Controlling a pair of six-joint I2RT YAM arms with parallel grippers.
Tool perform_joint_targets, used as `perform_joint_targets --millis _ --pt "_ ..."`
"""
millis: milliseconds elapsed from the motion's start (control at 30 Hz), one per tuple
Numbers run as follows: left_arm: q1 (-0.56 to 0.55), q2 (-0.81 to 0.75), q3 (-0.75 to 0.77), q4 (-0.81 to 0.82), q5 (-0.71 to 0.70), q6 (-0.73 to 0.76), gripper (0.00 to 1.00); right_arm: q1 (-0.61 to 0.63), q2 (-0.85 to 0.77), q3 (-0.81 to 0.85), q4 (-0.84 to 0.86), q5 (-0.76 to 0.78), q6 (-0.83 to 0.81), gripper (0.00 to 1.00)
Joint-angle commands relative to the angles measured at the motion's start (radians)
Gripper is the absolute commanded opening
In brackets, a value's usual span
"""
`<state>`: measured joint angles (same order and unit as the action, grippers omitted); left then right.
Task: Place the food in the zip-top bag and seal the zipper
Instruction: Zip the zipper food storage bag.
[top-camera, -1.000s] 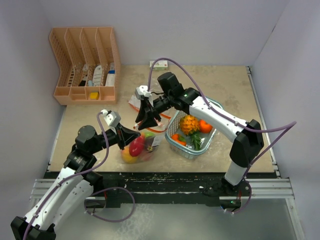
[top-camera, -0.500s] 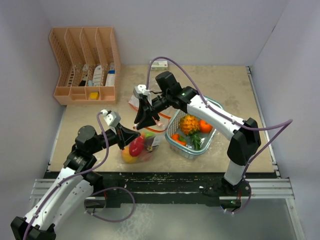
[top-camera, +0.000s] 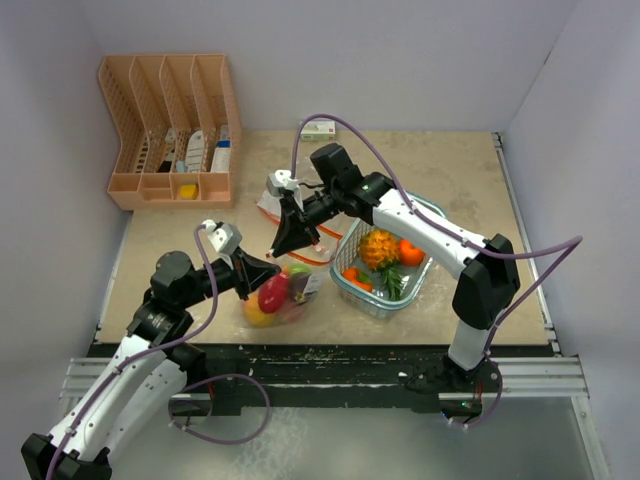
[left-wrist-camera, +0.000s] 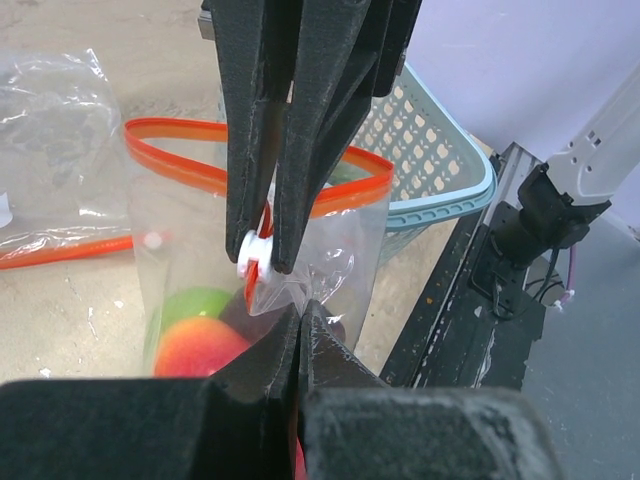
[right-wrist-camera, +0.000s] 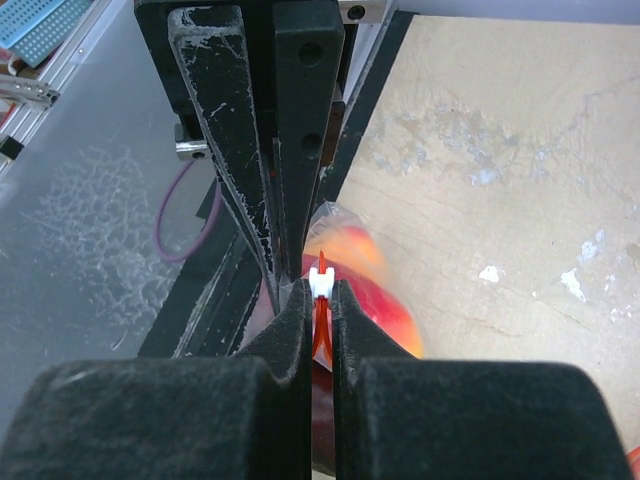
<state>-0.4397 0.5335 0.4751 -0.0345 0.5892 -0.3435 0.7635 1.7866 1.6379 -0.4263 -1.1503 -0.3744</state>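
I am pinching clear plastic beside the zipper with my left gripper, so I should open it and take the red-orange zipper's end (left-wrist-camera: 250, 286) before my right gripper pulls the slider.
The zip-top bag (top-camera: 277, 297) stands near the table's front edge with a peach (left-wrist-camera: 198, 347), a green piece (left-wrist-camera: 196, 302) and a dark piece inside. Its red-orange zipper (left-wrist-camera: 340, 197) curves open along the mouth. My left gripper (left-wrist-camera: 298, 312) is shut on the clear plastic at the bag's near corner; it also shows in the top view (top-camera: 270, 271). My right gripper (right-wrist-camera: 320, 290) is shut on the zipper's white slider (left-wrist-camera: 250, 256) just above the left fingertips; it also shows in the top view (top-camera: 281, 249). A pineapple (top-camera: 378, 247) and an orange (top-camera: 410, 252) lie in the teal basket (top-camera: 432, 262).
A second clear bag (left-wrist-camera: 55, 150) with a red strip lies flat behind the held one. A peach-coloured desk organizer (top-camera: 170, 130) stands at the back left. A small white box (top-camera: 318, 127) sits at the back wall. The table's front edge is just beside the bag.
My right gripper has shifted slightly to the left and closed on the slider. The left arm and the bag's contents have not visibly moved.
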Motion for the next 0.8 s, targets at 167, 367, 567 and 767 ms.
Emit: perform_joint_targets --millis 167,367,567,767 --pt "0.002 -0.017 0.108 -0.058 -0.098 0.09 0.33 0.001 -0.099 -0.009 0.033 0.019 0.061 0.0" --pt "0.001 -0.021 0.147 -0.106 -0.151 0.164 0.47 0.001 -0.169 -0.071 0.195 0.049 0.204 0.0" --pt "0.001 0.001 0.131 -0.028 -0.12 0.173 0.49 0.001 -0.184 -0.076 0.197 0.06 0.228 0.0" --pt "0.001 0.029 0.13 0.078 -0.053 0.153 0.48 0.001 -0.186 -0.085 0.215 0.097 0.231 0.0"
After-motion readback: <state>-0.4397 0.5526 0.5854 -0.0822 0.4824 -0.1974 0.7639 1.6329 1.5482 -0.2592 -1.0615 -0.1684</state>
